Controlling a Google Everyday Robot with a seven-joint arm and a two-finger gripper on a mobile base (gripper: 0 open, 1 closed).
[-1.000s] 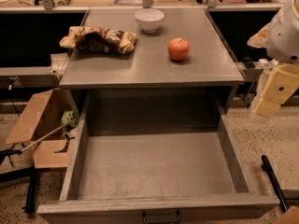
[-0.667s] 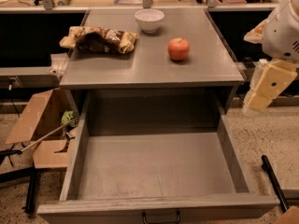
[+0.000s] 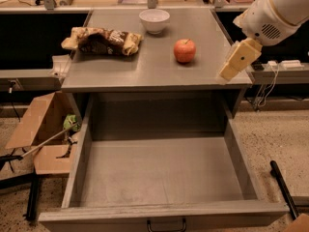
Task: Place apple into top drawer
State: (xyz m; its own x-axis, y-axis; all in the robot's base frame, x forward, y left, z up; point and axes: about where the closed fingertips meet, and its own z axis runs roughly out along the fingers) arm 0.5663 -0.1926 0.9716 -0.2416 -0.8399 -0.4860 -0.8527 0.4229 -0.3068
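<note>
The robot's gripper will next move to the red-orange apple's sides (image 3: 187, 51) and close there, since the apple has to be lifted into the top drawer.
The red-orange apple (image 3: 185, 50) stands on the grey cabinet top (image 3: 145, 66), right of the middle. The top drawer (image 3: 159, 170) is pulled fully out below it, and its flat grey bottom holds nothing. A small dark handle (image 3: 166, 225) shows on the drawer front. My gripper (image 3: 236, 61) hangs from the white arm (image 3: 277, 11) at the upper right. It is over the right edge of the cabinet top, to the right of the apple and apart from it.
A white bowl (image 3: 154, 20) stands at the back of the cabinet top. A crumpled brown snack bag (image 3: 102, 41) lies at its left. An open cardboard box (image 3: 42, 132) sits on the floor at the left. Cables and a power strip (image 3: 277, 65) are on the right.
The arm and gripper have moved left and back, from beside the cabinet to over its right edge, closer to the apple. The apple and the drawer have not moved.
</note>
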